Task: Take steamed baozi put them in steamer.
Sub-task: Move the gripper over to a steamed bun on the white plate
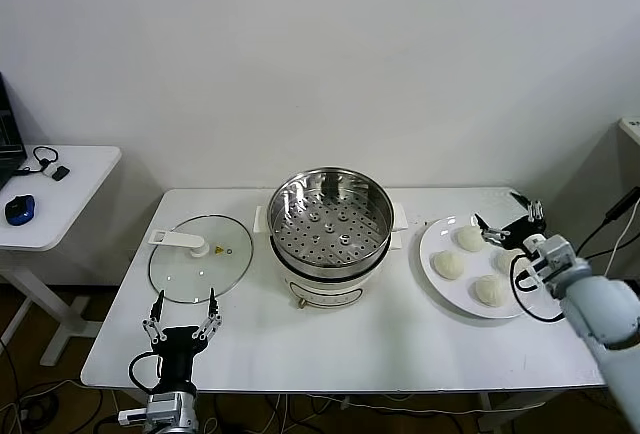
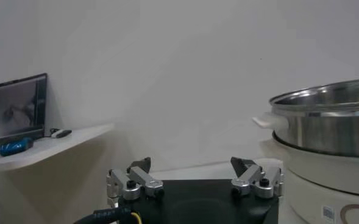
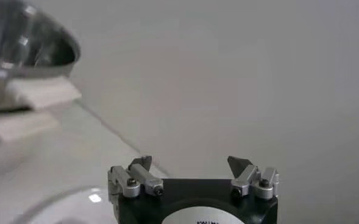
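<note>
The robot's right gripper needs to next close on the sides of the steamed baozi (image 1: 470, 238) at the far edge of the plate, the one nearest the white wall.
The steamer (image 1: 330, 219), a shiny steel pot with a bare perforated tray on a white base, stands mid-table. To its right, several cream-white steamed baozi (image 1: 470, 239) lie on a white plate (image 1: 432, 244); one is partly hidden behind my right arm. My right gripper (image 1: 507, 216) hovers over the plate's far right side, open, with nothing between its fingers. The right wrist view shows that gripper (image 3: 190, 161) with spread fingers, the steamer (image 3: 21, 49) farther off. My left gripper (image 1: 185, 299) rests open near the table's front left corner; in its wrist view (image 2: 191, 163) the steamer (image 2: 331, 128) fills the side.
A flat glass lid (image 1: 200, 257) with a white handle lies left of the steamer. A small white side table (image 1: 60, 194) with a blue mouse (image 1: 19, 209) stands at the far left. A white wall runs behind the table.
</note>
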`<move>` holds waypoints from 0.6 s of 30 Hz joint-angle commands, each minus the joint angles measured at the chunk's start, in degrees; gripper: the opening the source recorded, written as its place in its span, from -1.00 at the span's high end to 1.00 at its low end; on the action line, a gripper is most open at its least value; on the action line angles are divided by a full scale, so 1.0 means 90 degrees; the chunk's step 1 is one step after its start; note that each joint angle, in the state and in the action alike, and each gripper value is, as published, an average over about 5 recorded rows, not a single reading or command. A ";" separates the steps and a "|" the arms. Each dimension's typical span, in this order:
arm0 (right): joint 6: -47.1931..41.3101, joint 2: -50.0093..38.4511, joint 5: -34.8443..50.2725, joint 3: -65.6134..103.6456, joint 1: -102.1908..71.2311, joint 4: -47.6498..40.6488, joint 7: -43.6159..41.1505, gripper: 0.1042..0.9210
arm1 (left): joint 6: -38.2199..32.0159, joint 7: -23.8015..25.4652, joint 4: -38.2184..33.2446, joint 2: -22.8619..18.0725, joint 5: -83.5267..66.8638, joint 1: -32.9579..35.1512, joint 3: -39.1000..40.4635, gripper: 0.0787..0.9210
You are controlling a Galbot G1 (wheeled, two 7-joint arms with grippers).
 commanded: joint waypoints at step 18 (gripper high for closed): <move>0.1709 -0.1490 0.0035 -1.2086 1.0858 -0.3311 -0.4664 -0.76 | -0.0052 -0.0056 0.0181 -0.0058 -0.0200 -0.0066 0.0098 -0.77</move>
